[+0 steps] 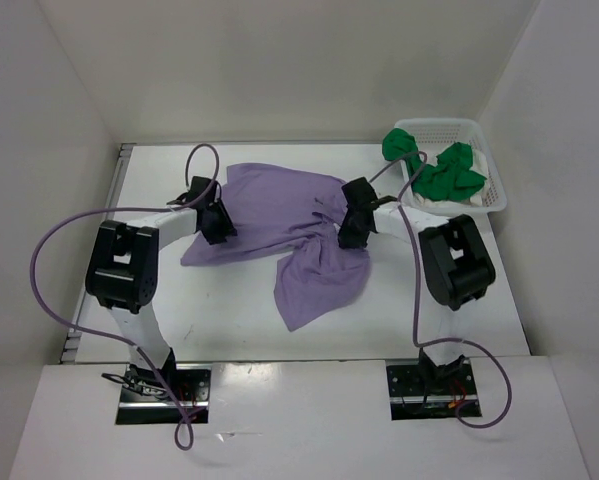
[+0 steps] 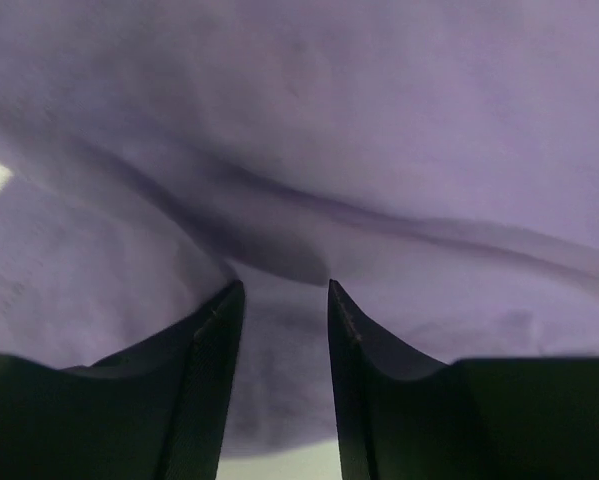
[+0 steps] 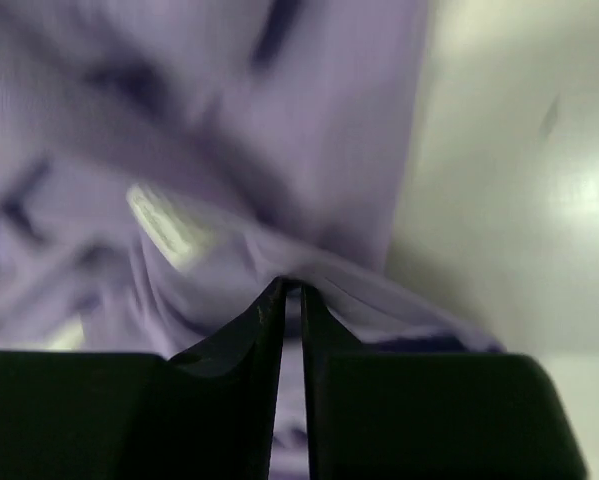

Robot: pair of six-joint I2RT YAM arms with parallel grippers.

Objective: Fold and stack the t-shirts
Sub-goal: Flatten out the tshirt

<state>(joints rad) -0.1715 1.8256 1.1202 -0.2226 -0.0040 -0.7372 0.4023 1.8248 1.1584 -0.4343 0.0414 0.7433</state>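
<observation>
The lavender t-shirt has a fold beside my open left fingers, so my left gripper needs to pull it flat by the t-shirt's near corner (image 1: pixel 188 258).
The lavender t-shirt (image 1: pixel 279 215) lies partly spread on the table, with one part hanging forward toward the near edge. My left gripper (image 1: pixel 216 222) is at the shirt's left edge. In the left wrist view (image 2: pixel 284 285) its fingers stand apart, with the lavender cloth (image 2: pixel 379 150) against their tips and below them. My right gripper (image 1: pixel 357 228) is at the shirt's right side. In the right wrist view (image 3: pixel 292 287) it is shut on a fold of the lavender cloth (image 3: pixel 309 130). The green t-shirt (image 1: pixel 447 172) is bunched in the basket. A bit of white cloth (image 1: pixel 476 197) shows under it.
The white mesh basket (image 1: pixel 499 195) stands at the table's far right corner. White walls enclose the table (image 1: pixel 219 310) on the left, back and right. The purple cables (image 1: pixel 54 240) loop beside both arms.
</observation>
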